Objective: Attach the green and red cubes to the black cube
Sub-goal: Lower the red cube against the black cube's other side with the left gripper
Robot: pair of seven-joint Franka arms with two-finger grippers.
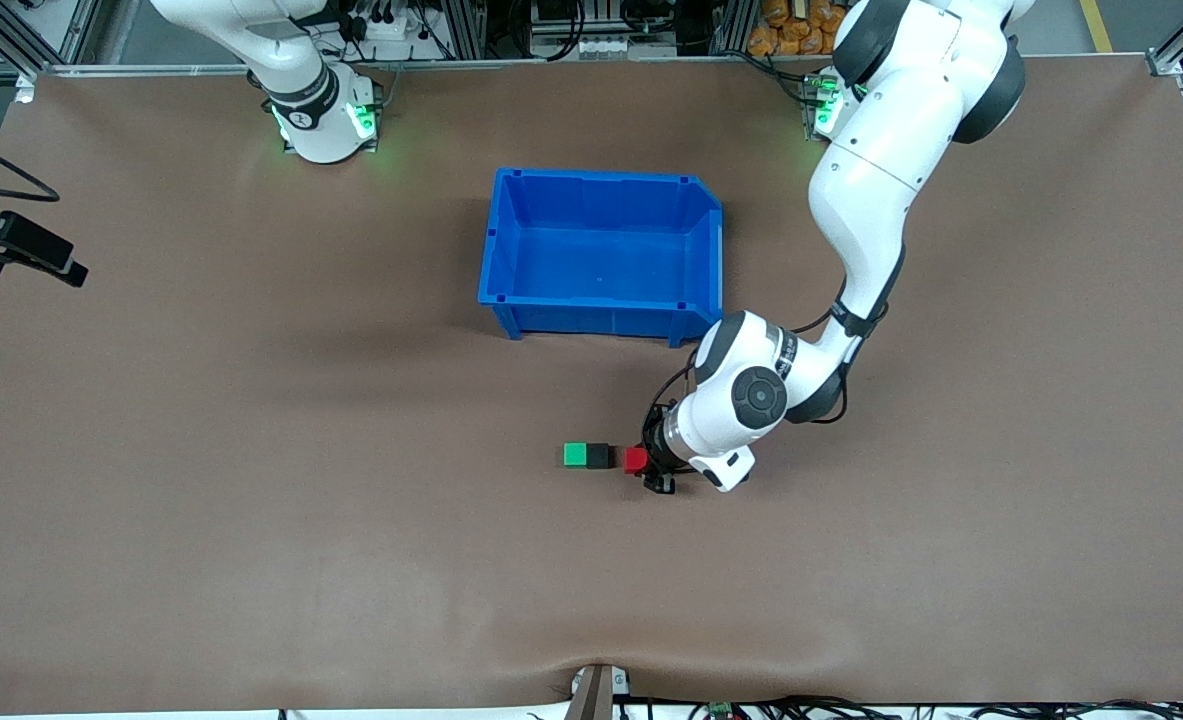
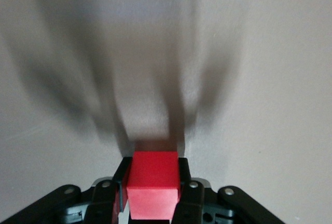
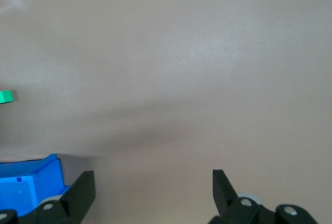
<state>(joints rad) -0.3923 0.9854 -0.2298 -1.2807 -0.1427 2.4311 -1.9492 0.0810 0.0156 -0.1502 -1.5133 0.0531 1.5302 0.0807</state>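
Observation:
The red cube, now held low at the table, will sit against the black cube's bare side (image 1: 616, 437), a little toward the blue bin, after my left gripper lets go.
The green cube (image 1: 575, 455) and the black cube (image 1: 598, 456) sit touching side by side on the table, nearer the front camera than the blue bin. My left gripper (image 1: 654, 466) is shut on the red cube (image 1: 635, 459), low at the table, a small gap from the black cube on the red cube's right-arm side. In the left wrist view the red cube (image 2: 153, 193) sits between the fingers of the left gripper (image 2: 153, 165). My right gripper (image 3: 153, 182) is open and empty, at the left edge of the front view; its wrist view shows the green cube's edge (image 3: 6, 96).
An empty blue bin (image 1: 601, 305) stands mid-table, nearer the robots' bases than the cubes; its corner shows in the right wrist view (image 3: 26, 185). My black right gripper (image 1: 21, 245) sticks in at the right arm's end of the table.

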